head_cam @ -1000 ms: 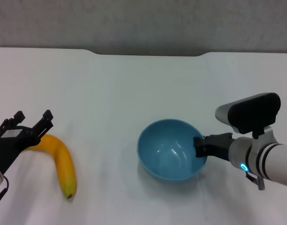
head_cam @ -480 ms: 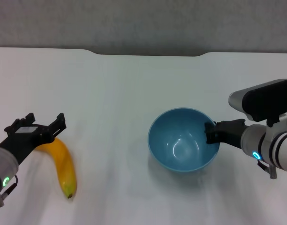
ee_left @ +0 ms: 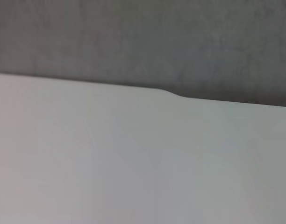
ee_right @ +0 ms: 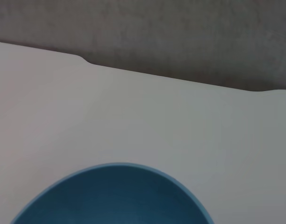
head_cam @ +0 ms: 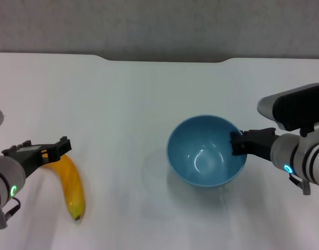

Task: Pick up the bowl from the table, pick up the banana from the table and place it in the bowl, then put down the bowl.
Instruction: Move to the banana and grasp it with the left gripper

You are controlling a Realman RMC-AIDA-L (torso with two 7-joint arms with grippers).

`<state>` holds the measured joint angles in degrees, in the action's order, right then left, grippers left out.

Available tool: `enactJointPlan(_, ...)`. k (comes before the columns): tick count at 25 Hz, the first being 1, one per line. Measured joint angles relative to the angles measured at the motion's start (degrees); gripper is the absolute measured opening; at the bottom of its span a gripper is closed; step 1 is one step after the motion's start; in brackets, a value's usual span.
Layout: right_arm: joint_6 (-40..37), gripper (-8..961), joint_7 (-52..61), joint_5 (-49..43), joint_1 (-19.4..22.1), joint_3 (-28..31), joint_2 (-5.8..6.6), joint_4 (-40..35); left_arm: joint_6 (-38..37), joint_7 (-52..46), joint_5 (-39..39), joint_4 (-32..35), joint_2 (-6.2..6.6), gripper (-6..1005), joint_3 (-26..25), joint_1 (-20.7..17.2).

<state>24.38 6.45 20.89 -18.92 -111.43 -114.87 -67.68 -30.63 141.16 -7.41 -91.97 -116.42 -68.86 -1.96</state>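
Observation:
The robot's left gripper should next move to the middle of the yellow banana (head_cam: 70, 179) and close there, leaving both of the banana's ends free.
The light-blue bowl (head_cam: 205, 152) hangs a little above the white table (head_cam: 123, 94), with its shadow on the tabletop below it. My right gripper (head_cam: 237, 144) is shut on the bowl's right rim. The bowl's rim also shows in the right wrist view (ee_right: 115, 196). The yellow banana (head_cam: 72, 183) lies on the table at the front left, dark tip toward me. My left gripper (head_cam: 43, 148) is open just over the banana's far end, one finger on each side of it. The left wrist view shows only the bare table (ee_left: 133, 163).
The table's far edge has a shallow notch (head_cam: 164, 59) against a grey wall. Bare white tabletop lies between the banana and the bowl.
The right gripper has lifted the bowl and carried it a little to the right. The left gripper has come down and to the right, over the banana's far end.

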Motion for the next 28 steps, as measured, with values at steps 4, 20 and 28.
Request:
enactJointPlan(4, 0.13, 43, 0.08, -1.12, 0.5, 0.63, -0.04, -0.63, -3.21, 1.57, 2.42, -2.6, -0.14, 859, 0.43, -0.17)
enactJointPlan(20, 0.12, 43, 0.33, -2.18, 0.21, 2.18, -0.09, -3.12, -10.68, 0.76, 4.89, 5.26, -0.55, 860, 2.18, 8.28)
enactJointPlan(28, -0.14, 43, 0.47, -4.52, 1.48, 1.98, -0.21, -5.49, -10.21, -0.33, 4.41, 6.77, -0.57, 861, 1.54, 9.18)
